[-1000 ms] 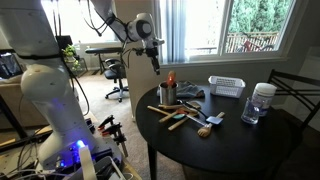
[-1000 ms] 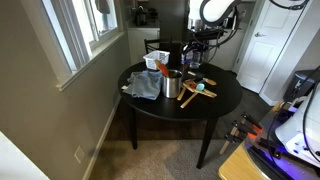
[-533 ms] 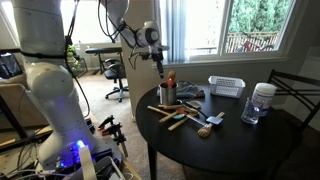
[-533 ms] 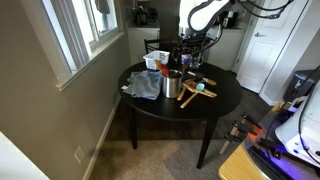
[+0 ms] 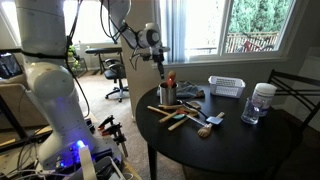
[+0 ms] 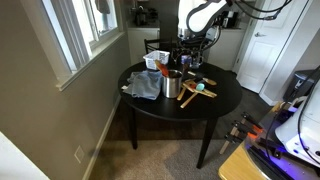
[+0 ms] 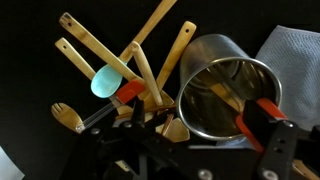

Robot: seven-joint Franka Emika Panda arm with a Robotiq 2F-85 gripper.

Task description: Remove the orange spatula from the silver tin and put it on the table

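Observation:
My gripper is going to close on the upright head (image 5: 171, 75) (image 7: 248, 126) of the orange spatula, because it sticks up above the rim of the silver tin.
The silver tin (image 5: 168, 94) stands near the edge of the round dark table (image 5: 235, 140). The orange spatula (image 5: 171, 78) stands in it, orange head up. Both show in both exterior views, the tin (image 6: 173, 85) with the orange head (image 6: 163, 68) above it. My gripper (image 5: 160, 63) hangs open just above and beside the spatula's head, apart from it. In the wrist view the tin's open mouth (image 7: 225, 95) lies between the spread jaws (image 7: 195, 115), with pale handles inside. The gripper holds nothing.
Several wooden utensils (image 7: 150, 55), a blue-headed spatula (image 7: 105, 80) and a brush (image 5: 208, 124) lie beside the tin. A grey cloth (image 6: 143, 85) lies on its other side. A white slotted basket (image 5: 226, 87) and a clear jar (image 5: 262, 102) stand farther off. A chair (image 5: 295, 90) stands behind.
The gripper has come down and moved sideways toward the tin and the spatula's head over the last second, with very little motion in the last half second. The objects have not moved.

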